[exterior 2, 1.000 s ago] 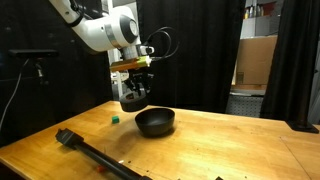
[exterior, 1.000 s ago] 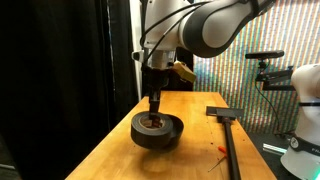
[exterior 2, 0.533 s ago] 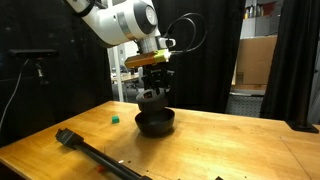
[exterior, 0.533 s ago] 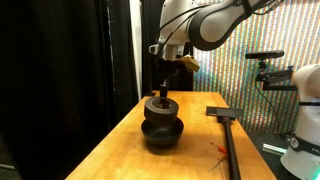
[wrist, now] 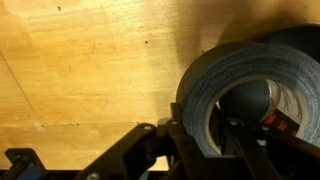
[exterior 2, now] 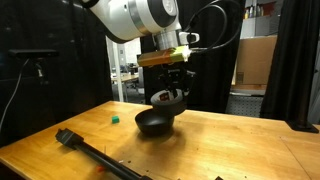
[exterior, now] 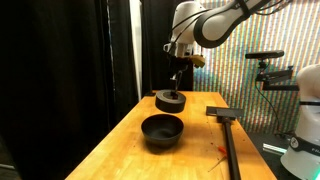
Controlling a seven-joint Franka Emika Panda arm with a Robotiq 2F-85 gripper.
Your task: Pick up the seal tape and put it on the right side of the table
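My gripper needs to release the seal tape on the table point(exterior: 190, 117) between the black bowl and the head of the T-shaped tool.
My gripper point(exterior: 175, 84) is shut on the seal tape point(exterior: 170, 100), a thick dark-grey ring roll, and holds it in the air beyond the round black bowl point(exterior: 162, 130). In an exterior view the tape point(exterior 2: 170, 97) hangs just above and behind the bowl point(exterior 2: 154, 121). In the wrist view the jaws point(wrist: 205, 135) clamp the wall of the roll point(wrist: 215, 85), one finger inside its centre hole, with the table's light wooden top point(wrist: 80, 60) below.
A long black T-shaped tool point(exterior: 228, 135) lies on the table, also seen in an exterior view point(exterior 2: 95, 155). A small green cube point(exterior 2: 115, 118) sits near the table's far edge. My own arm's white base point(exterior: 305, 100) stands beside the table.
The gripper has carried the tape up from over the black bowl and moved it past the bowl, further along the table. The bowl has stayed in place.
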